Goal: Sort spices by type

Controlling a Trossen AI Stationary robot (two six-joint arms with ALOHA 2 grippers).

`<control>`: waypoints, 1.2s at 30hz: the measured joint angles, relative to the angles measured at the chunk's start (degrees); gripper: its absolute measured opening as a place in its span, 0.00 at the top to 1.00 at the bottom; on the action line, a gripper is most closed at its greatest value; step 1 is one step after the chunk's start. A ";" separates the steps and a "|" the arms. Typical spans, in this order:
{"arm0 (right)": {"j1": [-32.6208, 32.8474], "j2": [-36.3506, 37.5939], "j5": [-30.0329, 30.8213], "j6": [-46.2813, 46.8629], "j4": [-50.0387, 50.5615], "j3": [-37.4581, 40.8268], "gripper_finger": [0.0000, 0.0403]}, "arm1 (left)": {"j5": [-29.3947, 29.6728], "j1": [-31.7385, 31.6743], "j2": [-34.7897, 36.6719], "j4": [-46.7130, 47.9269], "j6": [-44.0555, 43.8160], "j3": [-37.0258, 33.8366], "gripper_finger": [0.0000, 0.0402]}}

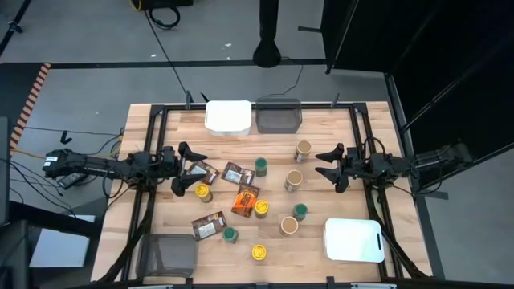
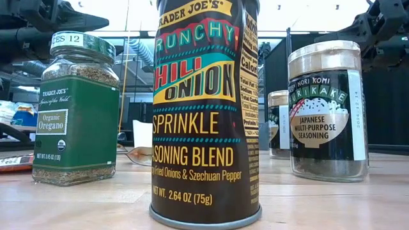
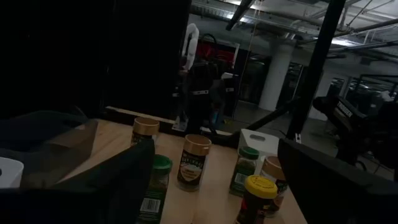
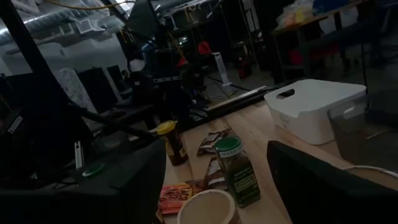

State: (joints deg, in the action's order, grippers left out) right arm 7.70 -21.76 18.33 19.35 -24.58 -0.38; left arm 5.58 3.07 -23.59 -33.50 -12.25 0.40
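I need to next close my left gripper on the top of the yellow-lidded jar (image 1: pixel 202 190) nearest it, by the brown packets.
The spices stand and lie in a loose cluster at mid-table. There are jars with tan lids (image 1: pixel 294 180), green lids (image 1: pixel 261 166) and yellow lids (image 1: pixel 202 192), brown packets (image 1: pixel 236 173) and an orange packet (image 1: pixel 246 199). My left gripper (image 1: pixel 189 170) hovers open at the cluster's left edge, next to a brown packet (image 1: pixel 202 171) and the yellow-lidded jar; nothing lies between its fingers (image 3: pixel 124 180). My right gripper (image 1: pixel 323 166) hovers open at the cluster's right edge, just right of two tan-lidded jars. One tan lid (image 4: pixel 208 208) shows low between its fingers, apart from them.
A white tray (image 1: pixel 228 116) and a grey tray (image 1: pixel 278 116) sit at the far edge. Another white tray (image 1: pixel 353 239) sits near right and a grey one (image 1: pixel 170 253) near left. Close to the low camera stand a chili onion jar (image 2: pixel 204 115), an oregano jar (image 2: pixel 77 108) and a furikake jar (image 2: pixel 326 108).
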 joint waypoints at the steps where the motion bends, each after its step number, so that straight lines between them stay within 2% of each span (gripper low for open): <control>1: -0.02 0.00 0.00 -0.02 -0.02 0.00 0.29 | 0.02 0.00 -0.02 0.02 -0.02 0.00 0.14; 14: -0.01 0.02 0.00 0.00 -0.01 0.00 0.29 | 0.00 0.00 -0.02 -0.10 0.00 0.02 0.14; 18: 0.00 0.00 0.00 0.00 0.00 0.00 0.29 | -0.01 0.02 -0.18 -3.89 -0.41 0.01 0.14; 22: -0.01 0.01 0.00 0.00 -0.01 0.00 0.29 | -1.20 0.04 -0.43 -7.88 -5.98 0.00 0.14; 26: 0.00 0.00 -0.02 -0.02 -0.02 0.00 0.29 | -1.22 0.04 -0.39 -11.88 -6.21 0.00 0.14; 30: 0.00 0.01 0.00 0.00 -0.02 0.00 0.29 | -2.48 0.04 -0.41 -12.31 -11.21 0.01 0.14; 36: -0.02 0.00 0.00 0.00 -0.09 0.00 0.29 | 0.17 0.04 -0.40 -13.54 -12.21 0.33 0.14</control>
State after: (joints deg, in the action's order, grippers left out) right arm 7.68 -21.76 18.33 19.35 -24.67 -0.38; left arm 5.76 3.11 -24.00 -47.03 -24.46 0.73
